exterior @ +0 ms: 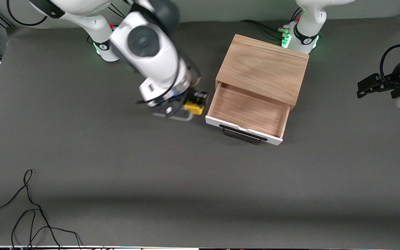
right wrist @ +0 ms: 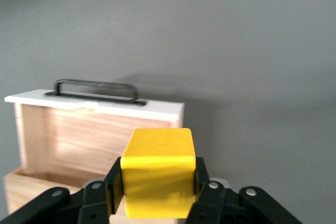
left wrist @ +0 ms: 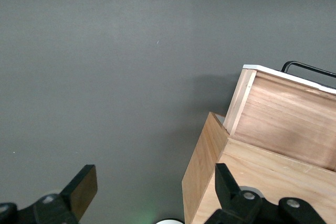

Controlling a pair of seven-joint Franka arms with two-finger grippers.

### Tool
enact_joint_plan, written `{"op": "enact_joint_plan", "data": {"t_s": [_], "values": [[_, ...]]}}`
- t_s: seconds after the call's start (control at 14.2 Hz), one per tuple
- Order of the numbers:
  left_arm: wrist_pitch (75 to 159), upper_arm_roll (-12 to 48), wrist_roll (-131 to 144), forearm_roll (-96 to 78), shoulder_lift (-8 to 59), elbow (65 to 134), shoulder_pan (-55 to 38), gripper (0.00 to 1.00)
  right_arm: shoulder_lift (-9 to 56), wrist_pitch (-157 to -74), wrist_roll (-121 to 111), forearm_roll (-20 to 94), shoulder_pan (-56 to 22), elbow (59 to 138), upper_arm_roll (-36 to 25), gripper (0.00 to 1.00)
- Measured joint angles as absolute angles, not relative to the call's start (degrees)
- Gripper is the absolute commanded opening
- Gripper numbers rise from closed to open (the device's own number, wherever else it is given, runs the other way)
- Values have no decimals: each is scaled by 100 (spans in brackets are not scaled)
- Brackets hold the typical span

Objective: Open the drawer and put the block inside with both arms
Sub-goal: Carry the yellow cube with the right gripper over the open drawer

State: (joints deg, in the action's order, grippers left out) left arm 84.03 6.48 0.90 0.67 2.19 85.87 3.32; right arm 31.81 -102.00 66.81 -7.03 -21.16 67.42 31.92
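The robot's right gripper should release the yellow block on the drawer's wooden bottom, just inside its white front (exterior: pixel 233 117).
The light wood box (exterior: pixel 262 66) stands near the left arm's base, its drawer (exterior: pixel 248 109) pulled open, with a white front and a black bar handle (exterior: pixel 242 135); the wooden interior is bare. My right gripper (exterior: pixel 194 103) is shut on the yellow block (exterior: pixel 193 108) and holds it just beside the open drawer, toward the right arm's end. In the right wrist view the block (right wrist: pixel 157 171) sits between the fingers, with the drawer's white front (right wrist: pixel 105 104) past it. My left gripper (exterior: pixel 373 85) is open and empty, up at the left arm's end; its wrist view shows the box (left wrist: pixel 268 182).
Loose black cables (exterior: pixel 30 215) lie on the grey mat at the near corner toward the right arm's end. More cables (exterior: pixel 266 26) run by the left arm's base (exterior: pixel 302 38).
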Motion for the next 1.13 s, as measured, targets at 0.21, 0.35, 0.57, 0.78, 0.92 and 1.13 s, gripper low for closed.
{"op": "enact_joint_plan", "data": {"t_s": [0.21, 0.35, 0.57, 0.78, 0.92, 1.13], "values": [[8403, 636, 88, 67, 219, 8594, 321, 100, 3418, -10746, 7322, -1203, -2625, 6750, 3186, 25], [8403, 634, 88, 68, 219, 8609, 314, 100, 3758, -11178, 7703, -1642, -2901, 6752, 3181, 25], [8403, 631, 88, 68, 219, 8640, 312, 100, 4282, -11630, 8012, -2006, -3146, 6727, 3165, 26], [8403, 630, 87, 68, 219, 8643, 310, 100, 4627, -11719, 8189, -2272, -3284, 6640, 3159, 29], [8403, 630, 87, 68, 219, 8644, 307, 100, 4763, -11841, 8329, -2324, -3328, 6609, 3159, 31], [8398, 630, 86, 68, 219, 8645, 307, 100, 4856, -11981, 8569, -2393, -3423, 6589, 3159, 39]]}}
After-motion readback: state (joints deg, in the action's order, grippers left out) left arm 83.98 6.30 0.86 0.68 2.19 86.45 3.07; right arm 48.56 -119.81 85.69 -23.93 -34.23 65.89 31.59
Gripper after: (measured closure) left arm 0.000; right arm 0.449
